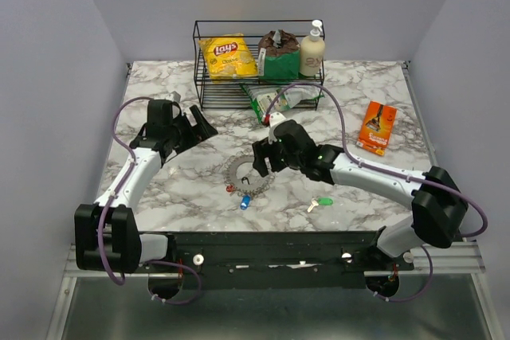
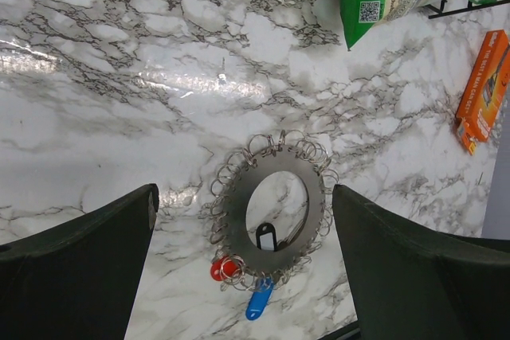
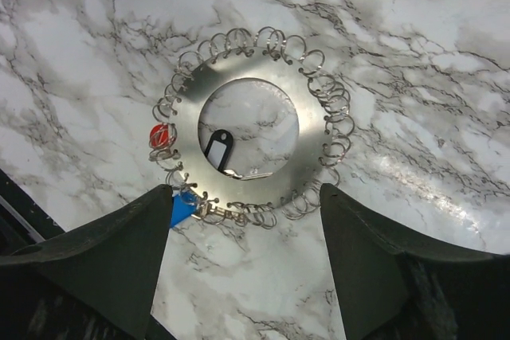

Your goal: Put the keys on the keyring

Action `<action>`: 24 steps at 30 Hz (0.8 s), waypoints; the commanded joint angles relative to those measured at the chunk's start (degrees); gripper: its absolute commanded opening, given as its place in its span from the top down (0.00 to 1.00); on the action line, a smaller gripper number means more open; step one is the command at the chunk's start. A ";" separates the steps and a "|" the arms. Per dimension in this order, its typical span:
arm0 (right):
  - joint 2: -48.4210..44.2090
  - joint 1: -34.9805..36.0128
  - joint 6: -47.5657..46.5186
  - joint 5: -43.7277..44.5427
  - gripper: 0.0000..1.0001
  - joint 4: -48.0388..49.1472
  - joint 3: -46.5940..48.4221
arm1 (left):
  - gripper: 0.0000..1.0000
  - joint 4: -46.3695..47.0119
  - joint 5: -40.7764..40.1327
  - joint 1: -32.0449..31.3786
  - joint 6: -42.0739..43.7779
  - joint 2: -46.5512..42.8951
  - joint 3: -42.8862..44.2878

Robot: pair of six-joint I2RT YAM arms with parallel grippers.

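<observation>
The robot's right gripper needs to next grab the edge (image 1: 270, 179) (image 3: 290, 194) of the keyring on the side that faces the loose green key, across from the red key.
The keyring (image 1: 239, 171) is a flat silvery ring edged with wire loops, lying at the table's middle; it also shows in the left wrist view (image 2: 231, 212) and the right wrist view (image 3: 312, 117). The red key (image 1: 232, 189) (image 2: 221, 268) (image 3: 159, 135) and the blue key (image 1: 245, 202) (image 2: 258, 304) (image 3: 182, 209) lie among the loops at its near edge. The green key (image 1: 322, 203) lies loose to the right. A black tag (image 3: 217, 147) lies inside the ring. My right gripper (image 1: 259, 161) (image 3: 245, 193) is open and empty just above the ring. My left gripper (image 1: 195, 129) (image 2: 243, 193) is open and empty, far left.
A black wire basket (image 1: 199, 77) at the back holds a yellow chips bag (image 1: 227, 56), a brown packet and a lotion bottle (image 1: 311, 49). A green packet (image 1: 275, 99) lies in front of it. An orange box (image 1: 377, 127) lies at the right.
</observation>
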 commanded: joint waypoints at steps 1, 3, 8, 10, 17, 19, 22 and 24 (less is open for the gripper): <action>0.69 -3.79 2.81 -1.78 0.18 -0.19 0.24 | 0.01 2.07 2.06 -0.65 -0.44 -1.01 -1.59; 0.33 -6.34 3.95 -3.71 0.19 0.07 -0.55 | 0.01 2.69 2.68 -1.00 -0.35 -0.48 -1.86; -0.02 -11.26 5.19 -8.80 0.20 0.95 -3.19 | 0.01 5.06 3.03 -3.11 -1.32 1.36 -2.56; -0.11 -12.15 5.63 -9.87 0.21 1.47 -3.81 | 0.01 6.72 2.77 -4.16 -2.20 1.63 -3.00; -0.20 -12.85 4.93 -15.57 0.27 3.32 -6.97 | 0.01 9.11 0.49 -12.07 -4.40 5.48 -0.72; 0.07 -12.77 4.66 -16.64 0.30 4.02 -7.85 | 0.01 9.28 0.31 -14.09 -4.57 6.54 0.25; 0.42 -12.85 4.66 -17.96 0.34 4.81 -8.99 | 0.01 9.02 0.84 -14.89 -4.57 7.87 0.87; 0.94 -12.85 4.31 -18.40 0.37 5.25 -9.43 | 0.01 8.93 0.40 -14.89 -4.31 7.69 0.78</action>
